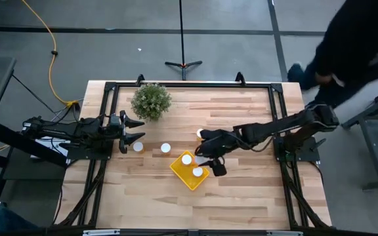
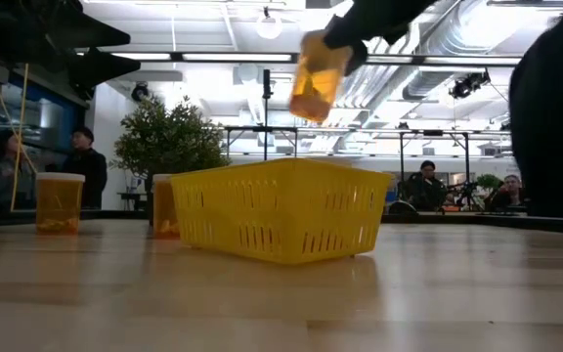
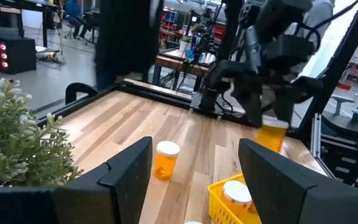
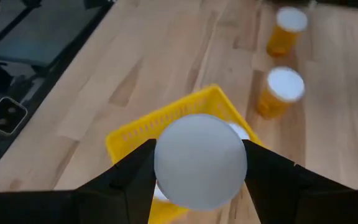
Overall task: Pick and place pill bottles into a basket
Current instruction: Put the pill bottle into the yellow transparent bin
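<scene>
Next, my right gripper lets go of the bottle in the yellow basket's corner (image 1: 180, 167) (image 4: 211, 116) toward my left gripper, next to the bottles inside.
The yellow basket (image 1: 190, 172) (image 2: 281, 210) stands on the table's middle, with two white-capped orange bottles (image 1: 186, 158) (image 1: 197, 172) inside. My right gripper (image 1: 203, 136) (image 4: 201, 186) is shut on another bottle (image 2: 319, 83) above the basket. Two bottles (image 1: 165, 148) (image 1: 138, 146) stand upright on the table to the basket's left. My left gripper (image 1: 126, 134) (image 3: 196, 146) is open and empty beside the leftmost bottle. The nearer standing bottle also shows in the left wrist view (image 3: 165, 158). My right gripper pinches the bottle at its white cap end (image 4: 201, 160), one finger (image 4: 135, 180) on each side of it. The orange body (image 2: 316, 93) hangs tilted below the fingers, lifted clear above the basket.
A round green potted plant (image 1: 151, 100) stands at the table's far left, close to my left arm. Black frame rails (image 1: 189, 85) run along the table's edges. A person (image 1: 359, 46) stands beyond the far right corner. Bare wood lies near the front edge.
</scene>
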Robot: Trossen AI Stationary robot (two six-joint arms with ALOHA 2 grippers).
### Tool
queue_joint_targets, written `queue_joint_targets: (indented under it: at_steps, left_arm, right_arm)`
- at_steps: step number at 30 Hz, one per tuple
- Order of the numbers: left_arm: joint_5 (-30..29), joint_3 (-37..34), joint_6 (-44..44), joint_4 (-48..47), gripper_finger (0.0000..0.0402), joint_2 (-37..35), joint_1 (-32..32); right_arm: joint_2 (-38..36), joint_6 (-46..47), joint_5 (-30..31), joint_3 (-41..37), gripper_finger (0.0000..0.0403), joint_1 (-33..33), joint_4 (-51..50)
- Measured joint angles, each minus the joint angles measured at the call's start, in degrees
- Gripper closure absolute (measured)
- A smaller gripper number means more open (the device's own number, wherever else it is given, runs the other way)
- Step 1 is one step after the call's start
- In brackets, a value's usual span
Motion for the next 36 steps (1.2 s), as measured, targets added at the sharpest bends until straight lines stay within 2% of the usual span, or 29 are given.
queue_joint_targets:
  at_steps: [6, 18, 36]
  left_arm:
    - [-0.13, 0.00, 0.00, 0.06, 0.0126, -0.01, 0.00]
    - [-0.20, 0.00, 0.00, -0.05, 0.0126, -0.02, 0.00]
    - [-0.28, 0.00, 0.01, -0.20, 0.0126, -0.01, 0.02]
  right_arm:
    - [7.33, -4.37, -3.79, 5.70, 0.0197, 0.08, 0.09]
    - [16.91, -12.51, -4.71, 15.19, 0.0197, -0.09, -5.77]
    - [20.66, -16.37, -3.66, 16.78, 0.0197, -1.15, -3.05]
